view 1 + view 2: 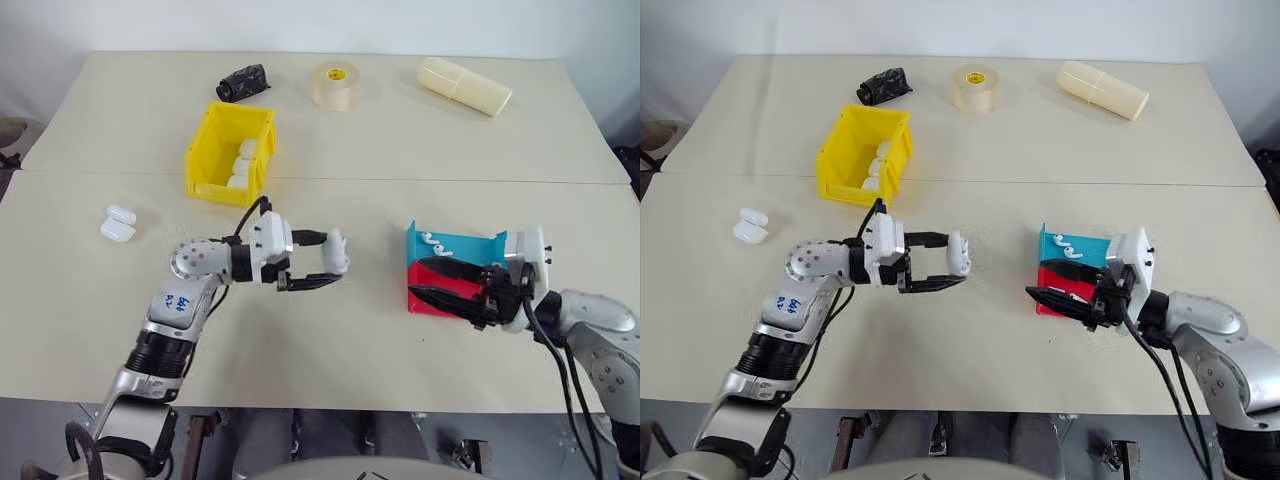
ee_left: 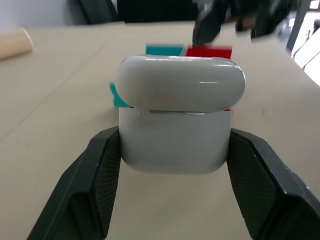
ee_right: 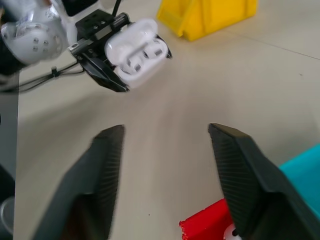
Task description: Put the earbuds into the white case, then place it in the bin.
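Observation:
Next, my left gripper releases the white case beside the row of white cases inside the yellow bin [image 1: 229,151].
My left gripper [image 1: 334,264] is shut on the white case [image 1: 339,249] and holds it above the middle of the table. In the right wrist view the case [image 3: 135,52] has its lid up, with white earbuds seated inside. The yellow bin [image 1: 205,152] stands behind it to the left and holds several white cases. My right gripper [image 1: 418,278] is open and holds nothing; it points left over the red tray [image 1: 420,300]. Two loose earbuds lie in the teal tray [image 1: 470,246].
Two more white cases [image 1: 118,224] lie on the table at the left. At the back are a black object [image 1: 243,82], a tape roll [image 1: 337,85] and a cream cylinder [image 1: 464,86]. A seam crosses the table beneath the bin.

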`<control>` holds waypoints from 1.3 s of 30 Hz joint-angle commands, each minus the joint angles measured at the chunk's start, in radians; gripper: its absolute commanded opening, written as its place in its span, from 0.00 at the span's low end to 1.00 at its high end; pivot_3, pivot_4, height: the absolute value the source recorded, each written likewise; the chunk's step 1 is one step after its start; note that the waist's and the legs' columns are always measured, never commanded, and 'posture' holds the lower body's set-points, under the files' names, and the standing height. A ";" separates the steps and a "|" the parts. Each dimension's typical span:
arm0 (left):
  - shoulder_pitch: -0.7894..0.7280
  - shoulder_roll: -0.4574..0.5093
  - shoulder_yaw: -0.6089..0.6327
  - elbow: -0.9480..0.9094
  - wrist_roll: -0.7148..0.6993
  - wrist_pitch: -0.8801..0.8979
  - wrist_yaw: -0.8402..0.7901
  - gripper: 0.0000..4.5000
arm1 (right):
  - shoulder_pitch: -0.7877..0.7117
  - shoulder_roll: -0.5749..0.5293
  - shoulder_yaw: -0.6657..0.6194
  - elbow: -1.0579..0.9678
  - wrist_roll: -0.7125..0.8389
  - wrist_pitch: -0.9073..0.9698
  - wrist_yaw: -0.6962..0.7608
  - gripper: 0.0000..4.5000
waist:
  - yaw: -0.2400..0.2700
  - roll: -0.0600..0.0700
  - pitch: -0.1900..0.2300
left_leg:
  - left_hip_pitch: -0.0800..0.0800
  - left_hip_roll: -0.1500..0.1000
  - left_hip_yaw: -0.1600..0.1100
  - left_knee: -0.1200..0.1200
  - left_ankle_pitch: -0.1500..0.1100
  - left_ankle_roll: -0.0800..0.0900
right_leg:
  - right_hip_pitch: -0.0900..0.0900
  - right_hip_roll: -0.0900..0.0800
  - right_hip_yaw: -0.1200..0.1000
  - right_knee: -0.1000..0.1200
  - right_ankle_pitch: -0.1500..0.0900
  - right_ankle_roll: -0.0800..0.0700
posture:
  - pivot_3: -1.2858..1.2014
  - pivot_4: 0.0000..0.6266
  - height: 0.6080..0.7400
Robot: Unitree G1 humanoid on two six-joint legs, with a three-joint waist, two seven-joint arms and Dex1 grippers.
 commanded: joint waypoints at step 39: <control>0.389 -0.072 0.290 -0.320 -0.200 0.103 0.284 0.62 | -0.042 0.189 -0.038 0.082 -0.165 -0.391 0.027 0.65 | -0.003 -0.001 0.001 | 0.000 0.004 0.000 0.000 0.000 0.000 | -0.002 0.000 0.002 0.003 0.000 0.000 | 0.52 0.24 1.00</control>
